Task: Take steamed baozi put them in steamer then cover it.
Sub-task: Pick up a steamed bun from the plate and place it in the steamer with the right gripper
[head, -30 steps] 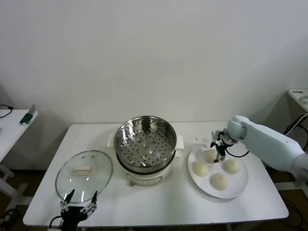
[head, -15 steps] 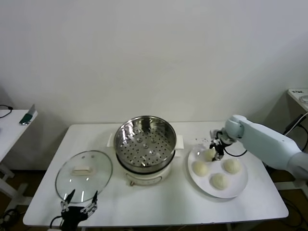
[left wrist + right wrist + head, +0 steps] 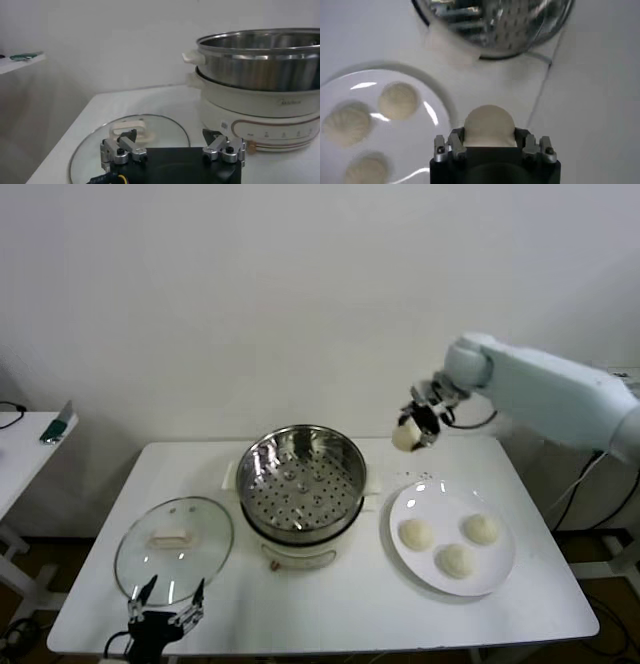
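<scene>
The robot's right gripper should release the baozi, now held between plate and steamer rim, on the far part of the steamer's perforated tray [image 3: 306, 463].
My right gripper [image 3: 412, 431] is shut on one steamed baozi [image 3: 404, 439], held in the air between the plate and the steamer's far right rim. In the right wrist view the cream bun [image 3: 488, 125] fills the gap between the jaws of that gripper [image 3: 489, 143]. Three more baozi [image 3: 416, 534] [image 3: 481, 528] [image 3: 456, 560] lie on the white plate [image 3: 430, 502]. The steel steamer [image 3: 302, 481] stands uncovered in the middle, its perforated tray bare. My left gripper [image 3: 163, 602] rests open at the table's front left, just before the glass lid [image 3: 174, 548].
The lid [image 3: 150, 134] lies flat on the table left of the steamer [image 3: 260, 75], handle up. A second white table with a small green object [image 3: 60, 425] stands at the far left. The white wall is close behind the table.
My right gripper closed on a baozi on the plate, then lifted it up and toward the steamer. Three baozi remain on the plate. The left arm has not moved.
</scene>
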You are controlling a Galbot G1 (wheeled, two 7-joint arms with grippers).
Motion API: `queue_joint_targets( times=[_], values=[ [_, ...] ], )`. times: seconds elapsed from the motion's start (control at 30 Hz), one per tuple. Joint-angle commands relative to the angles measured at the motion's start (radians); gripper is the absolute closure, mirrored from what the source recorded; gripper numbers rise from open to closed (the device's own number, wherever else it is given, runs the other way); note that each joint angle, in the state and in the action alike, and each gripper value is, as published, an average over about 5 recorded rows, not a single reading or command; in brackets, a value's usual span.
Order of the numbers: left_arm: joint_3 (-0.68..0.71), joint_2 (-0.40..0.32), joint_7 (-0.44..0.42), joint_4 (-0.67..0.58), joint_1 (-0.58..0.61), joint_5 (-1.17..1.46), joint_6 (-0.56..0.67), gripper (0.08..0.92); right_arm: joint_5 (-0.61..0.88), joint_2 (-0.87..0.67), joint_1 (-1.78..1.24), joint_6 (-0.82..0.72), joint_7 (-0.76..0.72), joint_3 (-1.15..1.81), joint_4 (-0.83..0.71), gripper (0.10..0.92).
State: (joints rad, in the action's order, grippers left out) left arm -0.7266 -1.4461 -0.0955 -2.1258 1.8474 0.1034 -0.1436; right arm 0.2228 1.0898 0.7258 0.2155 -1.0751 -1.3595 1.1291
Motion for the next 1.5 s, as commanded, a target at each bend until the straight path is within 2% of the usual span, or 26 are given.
queue_joint_targets(
  times=[0.03,0.23,0.53,0.9,1.17,1.27,1.4,1.5],
  values=[
    [-0.001,-0.001,0.0,-0.004,-0.004,0.002,-0.001,0.177,-0.091,0.256,0.137,0.369,0.018,-0.073,0.057,0.372],
    [-0.004,-0.002,0.0,-0.008,-0.007,0.004,0.0,0.177,-0.323,0.322,-0.041,0.461,0.059,-0.034,-0.056,0.372],
    [-0.001,-0.004,0.001,-0.006,-0.009,0.004,0.001,0.177,-0.511,0.387,-0.239,0.538,0.122,0.06,-0.284,0.372],
    [-0.006,-0.005,0.001,0.002,-0.014,0.006,0.003,0.177,-0.6,0.452,-0.322,0.575,0.148,0.145,-0.443,0.372],
    [-0.002,-0.008,0.001,0.008,-0.021,0.006,0.003,0.177,-0.647,0.46,-0.346,0.592,0.168,0.17,-0.496,0.371],
    [-0.004,-0.008,0.001,0.008,-0.023,0.006,0.003,0.177,-0.663,0.474,-0.357,0.598,0.203,0.193,-0.525,0.345],
    [-0.007,-0.007,0.002,0.007,-0.024,0.007,0.002,0.177,-0.655,0.487,-0.36,0.601,0.217,0.209,-0.536,0.249],
    [-0.008,-0.008,0.002,0.0,-0.018,0.007,0.001,0.177,-0.567,0.464,-0.321,0.599,0.181,0.168,-0.485,0.21]
  ],
)
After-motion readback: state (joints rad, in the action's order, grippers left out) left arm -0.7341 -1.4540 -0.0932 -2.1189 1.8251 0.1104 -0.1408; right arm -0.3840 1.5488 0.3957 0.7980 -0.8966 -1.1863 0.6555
